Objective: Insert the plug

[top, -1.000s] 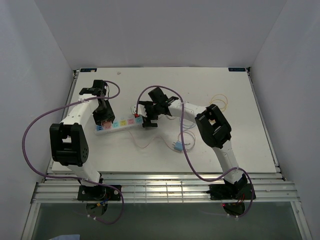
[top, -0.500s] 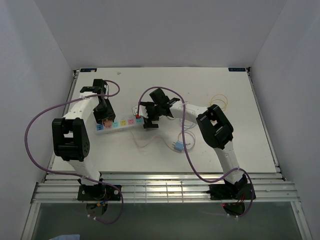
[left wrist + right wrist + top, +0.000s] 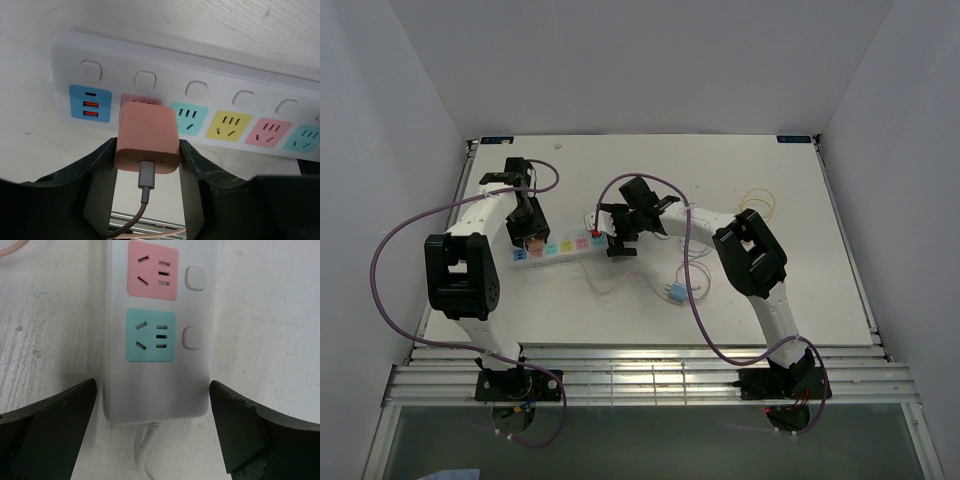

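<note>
My left gripper will let go of the pink plug in the pink socket [image 3: 538, 237] [image 3: 140, 111] next to the blue USB block.
A pink plug [image 3: 146, 135] with a grey-ended cable sits between the dark fingers [image 3: 100, 175] of my left gripper [image 3: 147, 145], which is shut on it. Its front end covers most of the pink socket [image 3: 135, 98] beside the blue USB block on the white power strip [image 3: 220, 85]. The prongs are hidden, so how deep it sits is unclear. My right gripper [image 3: 152, 385] stands open, its fingers on either side of the strip's cord end [image 3: 160, 400], below the teal socket [image 3: 150, 336]. In the top view the strip [image 3: 565, 244] lies between the left gripper [image 3: 528, 238] and the right gripper [image 3: 613, 240].
A small blue plug [image 3: 675, 292] lies on the table in front of the strip, with thin pale cables looping around it. Thin orange wire loops [image 3: 757, 205] lie at the right. The strip's white cord [image 3: 145, 450] runs out from its end. White walls enclose the table.
The left arm's elbow has swung slightly right while its gripper stays at the strip with the plug. The right arm has barely moved.
</note>
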{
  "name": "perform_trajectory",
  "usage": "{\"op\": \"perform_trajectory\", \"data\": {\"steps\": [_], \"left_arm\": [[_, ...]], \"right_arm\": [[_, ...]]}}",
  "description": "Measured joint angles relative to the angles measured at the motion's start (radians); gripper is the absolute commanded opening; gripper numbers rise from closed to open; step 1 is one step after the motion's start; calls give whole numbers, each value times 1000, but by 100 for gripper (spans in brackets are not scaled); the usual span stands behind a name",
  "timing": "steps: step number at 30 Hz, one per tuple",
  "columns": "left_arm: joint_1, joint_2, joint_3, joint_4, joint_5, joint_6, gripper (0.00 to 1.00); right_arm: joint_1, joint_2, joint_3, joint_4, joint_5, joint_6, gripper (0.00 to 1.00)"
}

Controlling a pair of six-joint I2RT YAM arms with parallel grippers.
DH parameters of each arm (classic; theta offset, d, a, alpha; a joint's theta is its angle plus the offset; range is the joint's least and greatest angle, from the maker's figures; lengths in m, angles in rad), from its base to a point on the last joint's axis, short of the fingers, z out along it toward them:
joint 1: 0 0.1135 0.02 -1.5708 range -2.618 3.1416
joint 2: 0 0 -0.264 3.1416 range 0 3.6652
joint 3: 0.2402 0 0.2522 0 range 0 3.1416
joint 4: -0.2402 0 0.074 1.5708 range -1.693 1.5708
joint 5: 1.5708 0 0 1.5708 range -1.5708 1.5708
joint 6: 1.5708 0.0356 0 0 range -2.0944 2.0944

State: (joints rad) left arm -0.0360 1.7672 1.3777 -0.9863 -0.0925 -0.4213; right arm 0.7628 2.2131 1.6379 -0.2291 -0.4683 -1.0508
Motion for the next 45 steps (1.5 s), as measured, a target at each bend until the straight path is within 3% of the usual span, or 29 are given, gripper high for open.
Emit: {"op": "perform_trajectory", "data": {"steps": [45], "left_arm": [[8, -2, -15, 3, -10, 3, 0]], "right_arm": [[2, -13, -19, 5, 18, -4, 100]]}}
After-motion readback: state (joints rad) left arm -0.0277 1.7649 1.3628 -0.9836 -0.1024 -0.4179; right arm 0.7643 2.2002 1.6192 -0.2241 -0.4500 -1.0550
